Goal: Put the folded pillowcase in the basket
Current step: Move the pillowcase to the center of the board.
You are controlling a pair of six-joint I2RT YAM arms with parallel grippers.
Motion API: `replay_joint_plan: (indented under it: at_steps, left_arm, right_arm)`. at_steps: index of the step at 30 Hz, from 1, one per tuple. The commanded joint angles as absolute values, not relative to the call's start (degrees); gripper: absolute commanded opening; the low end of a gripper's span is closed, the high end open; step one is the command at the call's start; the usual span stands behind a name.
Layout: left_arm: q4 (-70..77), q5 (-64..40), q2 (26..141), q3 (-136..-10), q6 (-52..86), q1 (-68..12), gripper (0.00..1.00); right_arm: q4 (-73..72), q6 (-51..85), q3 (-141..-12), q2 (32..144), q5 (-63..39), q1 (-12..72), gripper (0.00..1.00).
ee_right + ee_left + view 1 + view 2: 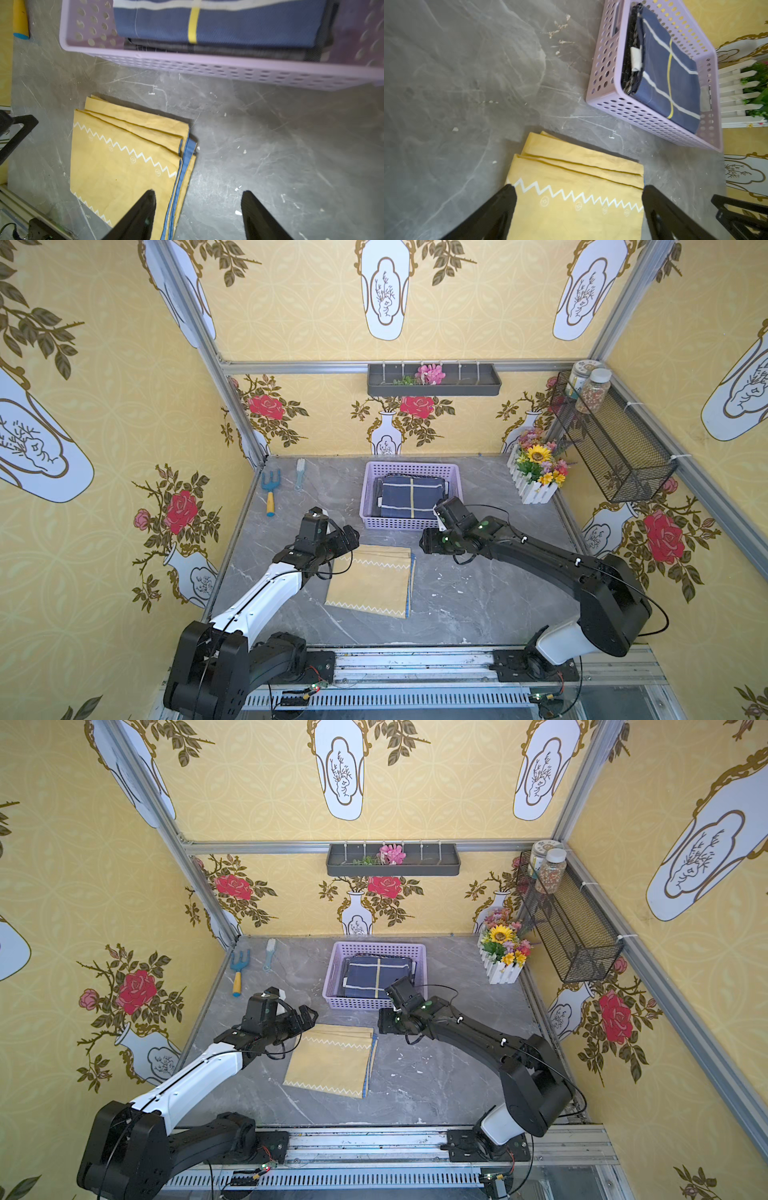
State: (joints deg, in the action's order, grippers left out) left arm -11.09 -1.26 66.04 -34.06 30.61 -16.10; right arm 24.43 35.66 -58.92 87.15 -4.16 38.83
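The robot's left gripper will grasp the middle of the side edge (330,580) of the folded pillowcase, opposite the pillowcase's blue edge.
The folded pillowcase (370,580) (332,1063), yellow with white zigzag lines and a blue edge, lies flat on the grey table in front of the basket. The lilac perforated basket (411,466) (380,946) holds a folded navy cloth (413,497) with white and yellow stripes. My left gripper (351,538) (578,188) hangs open over the pillowcase's (571,207) far left corner, its jaws spanning that end. My right gripper (426,545) (199,192) is open above the pillowcase's (124,162) right side, one finger over the blue edge and one over bare table. The basket's near wall (207,66) (633,112) is close ahead.
A blue garden fork (270,493) and a small brush (300,472) lie at the back left. A white fenced flower box (538,472) stands at the back right. On the walls hang a black wire mesh basket (615,443) with jars (592,389) and a dark grey tray (434,381).
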Motion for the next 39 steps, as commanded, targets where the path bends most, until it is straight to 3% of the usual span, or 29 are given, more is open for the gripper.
replay_joint_plan:
  at_steps: [1, 18, 24, 35, 39]
  left_arm:
    - [-12.8, -0.53, 65.63, -32.34, 32.34, -16.08, 1.0]
    - [-11.95, -1.98, 67.22, -26.13, 36.9, -16.24, 1.0]
    - [-9.99, -4.83, 68.17, -24.45, 38.09, -18.23, 0.95]
    - [-5.72, -5.1, 71.66, -25.42, 44.83, -29.63, 0.84]
    - [-4.19, -5.45, 72.58, -26.13, 46.0, -32.3, 0.75]
  right_arm:
    - [21.46, 39.13, -57.66, 87.32, -2.82, 39.93, 0.69]
    - [21.13, 40.07, -55.31, 87.28, -2.55, 41.13, 0.69]
    - [21.17, 40.54, -53.93, 86.82, -2.29, 41.22, 0.69]
    - [20.38, 42.59, -50.23, 87.18, -2.37, 41.22, 0.69]
    - [20.22, 43.07, -49.23, 87.77, -2.2, 41.09, 0.69]
